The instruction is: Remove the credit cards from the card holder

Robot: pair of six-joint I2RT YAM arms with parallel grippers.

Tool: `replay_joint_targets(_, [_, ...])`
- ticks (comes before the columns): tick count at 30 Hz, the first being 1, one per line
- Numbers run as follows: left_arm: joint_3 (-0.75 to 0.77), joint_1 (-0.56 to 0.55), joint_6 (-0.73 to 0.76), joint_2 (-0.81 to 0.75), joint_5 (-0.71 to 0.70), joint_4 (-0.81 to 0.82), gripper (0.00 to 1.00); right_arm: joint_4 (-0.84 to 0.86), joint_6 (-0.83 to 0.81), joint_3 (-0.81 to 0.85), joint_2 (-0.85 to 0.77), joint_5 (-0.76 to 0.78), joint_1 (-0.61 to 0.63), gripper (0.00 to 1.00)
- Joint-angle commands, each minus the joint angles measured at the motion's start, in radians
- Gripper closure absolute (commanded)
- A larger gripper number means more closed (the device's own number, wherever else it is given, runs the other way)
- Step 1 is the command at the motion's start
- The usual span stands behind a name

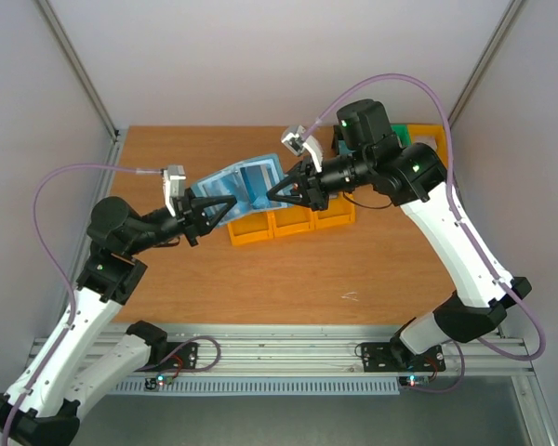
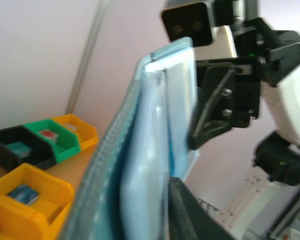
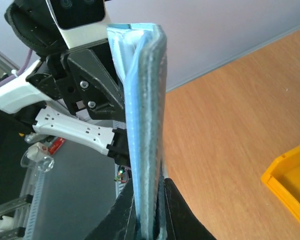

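I have a spot for the card holder on the bare wooden table [image 1: 282,276] just in front of the yellow bins. Next, my right gripper lets go of it there.
The card holder [image 1: 246,186] is a blue wallet held up in the air between both arms, over the yellow bins, with its clear sleeves facing up. My left gripper [image 1: 221,206] is shut on its left end and my right gripper [image 1: 275,193] is shut on its right end. In the left wrist view the card holder [image 2: 140,150] stands edge-on and hides one finger of the left gripper [image 2: 140,205]. In the right wrist view the right gripper [image 3: 150,205] clamps the card holder [image 3: 147,100] from both sides. I cannot make out any separate credit card for sure.
A row of yellow bins [image 1: 288,223] lies under the wallet. A black bin [image 1: 339,139], a green bin [image 1: 414,137] and another yellow bin [image 1: 435,137] stand at the back right. Small flat items lie in the bins [image 2: 30,195]. A yellow bin corner [image 3: 290,180] shows on the wooden table.
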Motion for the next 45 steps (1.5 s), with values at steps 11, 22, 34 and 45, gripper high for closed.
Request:
replay_joint_targets(11, [-0.015,0.02,0.204,-0.095,-0.51,-0.242,0.28,-0.194,0.331,0.081,0.094,0.829,0.029,0.99])
replay_joint_targets(22, [-0.117,-0.093,-0.032,0.049,-0.155,0.085,0.65,-0.008,0.233,0.021,0.128,0.537,0.19,0.99])
replay_joint_targets(34, [-0.115,-0.065,-0.037,-0.04,-0.143,-0.004,0.65,0.152,0.12,-0.103,0.012,0.099,0.161,0.99])
replay_joint_targets(45, [-0.079,-0.025,-0.044,-0.078,-0.124,-0.017,0.65,0.101,0.019,-0.056,0.004,-0.14,0.134,0.99])
